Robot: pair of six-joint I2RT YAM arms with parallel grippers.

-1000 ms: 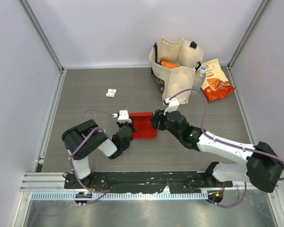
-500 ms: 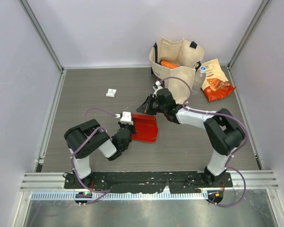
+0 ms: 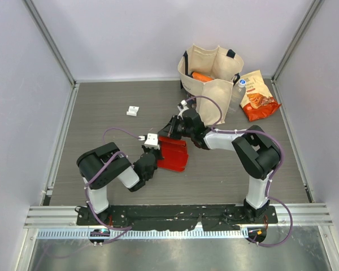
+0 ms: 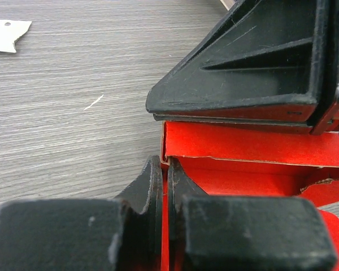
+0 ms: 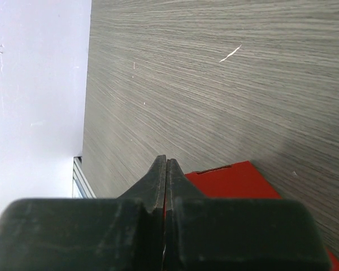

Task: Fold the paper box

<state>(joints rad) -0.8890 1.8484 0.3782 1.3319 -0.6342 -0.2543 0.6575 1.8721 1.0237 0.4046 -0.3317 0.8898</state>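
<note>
My right gripper is shut along the far side of the red paper box, so my left gripper should keep holding the box in place until my right gripper opens and moves off that side (image 3: 182, 143).
The red paper box (image 3: 174, 156) lies on the grey table between my two arms, its walls partly raised. My left gripper (image 3: 153, 153) is shut on the box's left wall. In the left wrist view the thin red card (image 4: 243, 144) runs up between the fingers of that gripper (image 4: 164, 168). My right gripper (image 3: 168, 132) is shut and rests at the far edge of the box. Its black finger (image 4: 243, 73) lies along the top of the far wall. In the right wrist view the shut right gripper (image 5: 166, 161) points at the table, with the box (image 5: 231, 180) just beside it.
A beige tote bag (image 3: 210, 84) stands at the back, with a bottle (image 3: 238, 90) and an orange snack bag (image 3: 259, 97) to its right. A small white piece (image 3: 133, 110) lies at the back left. Pale walls (image 5: 34, 84) close in the table.
My right gripper left the box's right side, shut, and swung round to its far edge. The box has turned slightly and shifted. My left gripper kept its hold.
</note>
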